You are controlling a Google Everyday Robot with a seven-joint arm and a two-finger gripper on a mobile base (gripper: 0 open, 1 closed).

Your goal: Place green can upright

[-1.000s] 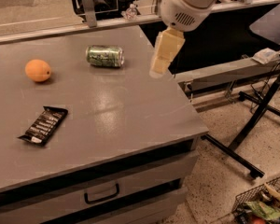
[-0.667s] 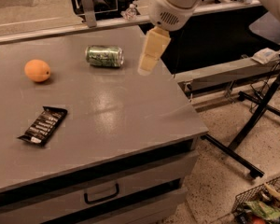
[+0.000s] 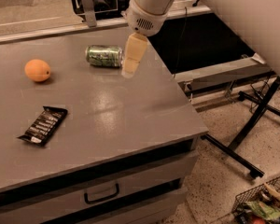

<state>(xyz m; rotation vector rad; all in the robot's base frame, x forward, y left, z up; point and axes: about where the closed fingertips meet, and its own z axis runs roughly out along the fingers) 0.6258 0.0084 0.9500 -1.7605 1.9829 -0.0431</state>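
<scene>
The robot's gripper should next move to the green can's end (image 3: pixel 91 55) nearest the orange fruit and close there.
The green can (image 3: pixel 104 56) lies on its side at the far middle of the grey table (image 3: pixel 130 120), its silver end facing right. My gripper (image 3: pixel 130 70) hangs from the white arm (image 3: pixel 149 8) just to the right of the can, close to its right end and still well above the table. It holds nothing that I can see.
An orange fruit (image 3: pixel 37 70) sits at the far left. A black snack bar wrapper (image 3: pixel 43 125) lies at the left front. The table's right edge is near the gripper. Black stand legs (image 3: pixel 252 125) and a wire basket (image 3: pixel 261 202) are on the floor to the right.
The arm and gripper have moved left and lower, from beyond the table's right edge to right beside the can. The can, orange and wrapper have not moved.
</scene>
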